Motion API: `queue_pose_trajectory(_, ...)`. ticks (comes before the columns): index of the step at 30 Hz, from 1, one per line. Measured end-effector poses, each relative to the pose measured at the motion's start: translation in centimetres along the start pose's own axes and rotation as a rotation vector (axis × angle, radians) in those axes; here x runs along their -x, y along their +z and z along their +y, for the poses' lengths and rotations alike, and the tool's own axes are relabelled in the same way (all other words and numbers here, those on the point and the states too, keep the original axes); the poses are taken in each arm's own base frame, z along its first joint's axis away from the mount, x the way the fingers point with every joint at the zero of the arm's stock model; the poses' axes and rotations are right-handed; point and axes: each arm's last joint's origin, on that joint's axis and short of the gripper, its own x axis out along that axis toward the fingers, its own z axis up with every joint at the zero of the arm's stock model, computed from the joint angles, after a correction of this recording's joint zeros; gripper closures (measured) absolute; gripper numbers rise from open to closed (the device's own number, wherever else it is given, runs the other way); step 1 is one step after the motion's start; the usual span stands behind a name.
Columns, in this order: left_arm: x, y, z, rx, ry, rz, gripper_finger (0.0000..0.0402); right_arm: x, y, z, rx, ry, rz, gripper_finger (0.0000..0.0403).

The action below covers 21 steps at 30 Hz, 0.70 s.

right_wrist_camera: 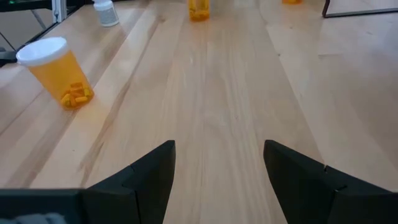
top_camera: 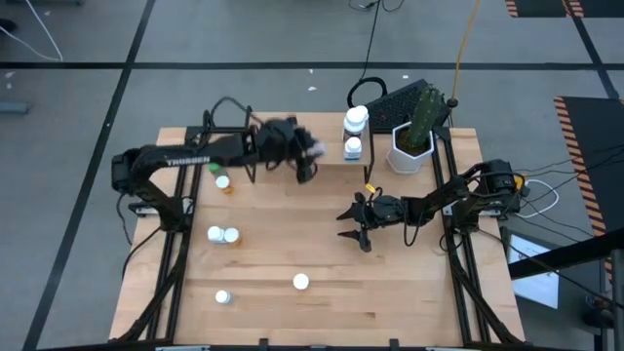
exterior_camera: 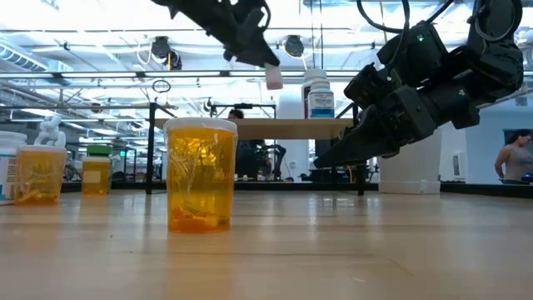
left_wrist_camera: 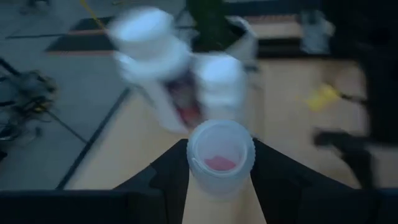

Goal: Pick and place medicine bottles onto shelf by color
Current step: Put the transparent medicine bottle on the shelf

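Observation:
I will let go of the small transparent bottle with my left gripper on the light-wood shelf's far edge (top_camera: pixel 327 120), beside the big white bottle.
My left gripper (top_camera: pixel 306 151) hovers over the far middle of the table, shut on a small transparent bottle (left_wrist_camera: pixel 220 158), which also shows in the low view as the small pinkish bottle (exterior_camera: pixel 274 79). Just beyond it, two white bottles (top_camera: pixel 355 120) (top_camera: pixel 352 148) stand on the light-wood shelf (exterior_camera: pixel 275 127). My right gripper (top_camera: pixel 357 222) is open, above the table's right middle, touching nothing. Orange bottles (top_camera: pixel 223 182) (top_camera: pixel 223 235) (top_camera: pixel 300 282) and a small one (top_camera: pixel 223 295) stand on the tabletop; the nearest orange bottle (exterior_camera: pixel 200 175) stands upright. My left gripper pinches the small transparent bottle by its side walls (left_wrist_camera: pixel 194 163) between the two fingers (left_wrist_camera: pixel 171 174). The bottle is lifted clear of both table and shelf, sticking out past the fingertips (exterior_camera: pixel 265 60), higher than the shelf board.
A white pot with a cactus (top_camera: pixel 413 144) stands at the shelf's right end. A dark box stands on the floor behind it. An orange bottle (right_wrist_camera: pixel 55 71) stands ahead of my right gripper (right_wrist_camera: pixel 217 168), with bare wood between. A person (exterior_camera: pixel 510 158) is in the room beyond.

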Motion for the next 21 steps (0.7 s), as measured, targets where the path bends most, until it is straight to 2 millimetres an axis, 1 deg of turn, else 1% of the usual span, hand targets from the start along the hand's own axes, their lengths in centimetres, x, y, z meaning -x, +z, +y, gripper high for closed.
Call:
queue_pose_trajectory(2, -0.5, 0.7, 2.0, 0.021, 0.007, -0.015, 0.0245, 0.0, 0.0, 0.0, -0.004, 0.001, -0.001, 0.0165)
queue_pose_trajectory(5, -1.9, 1.4, 4.6, 0.048, -0.002, -0.042, 0.0245, 0.0, 0.0, 0.0, -0.003, 0.001, -0.001, 0.0165)
queue_pose_trajectory(8, -4.2, 1.3, 6.8, 0.059, 0.024, -0.023, 0.0245, 0.0, 0.0, 0.0, 0.004, 0.001, -0.001, 0.0165)
queue_pose_trajectory(10, -5.7, 0.9, 8.2, 0.075, 0.04, 0.018, 0.0245, 0.0, 0.0, 0.0, 0.014, 0.0, -0.001, 0.0165)
queue_pose_trajectory(12, -6.8, 0.8, 9.4, 0.101, 0.051, 0.043, 0.0245, 0.0, 0.0, 0.0, 0.016, 0.0, -0.001, 0.0165)
queue_pose_trajectory(16, -8.3, 0.2, 10.9, 0.138, 0.017, 0.104, 0.0245, 0.0, 0.0, 0.0, 0.022, 0.0, -0.001, 0.0165)
queue_pose_trajectory(21, -9.4, -0.9, 11.0, 0.15, -0.015, 0.173, 0.0245, 0.0, 0.0, 0.0, 0.027, -0.001, -0.001, 0.0165)
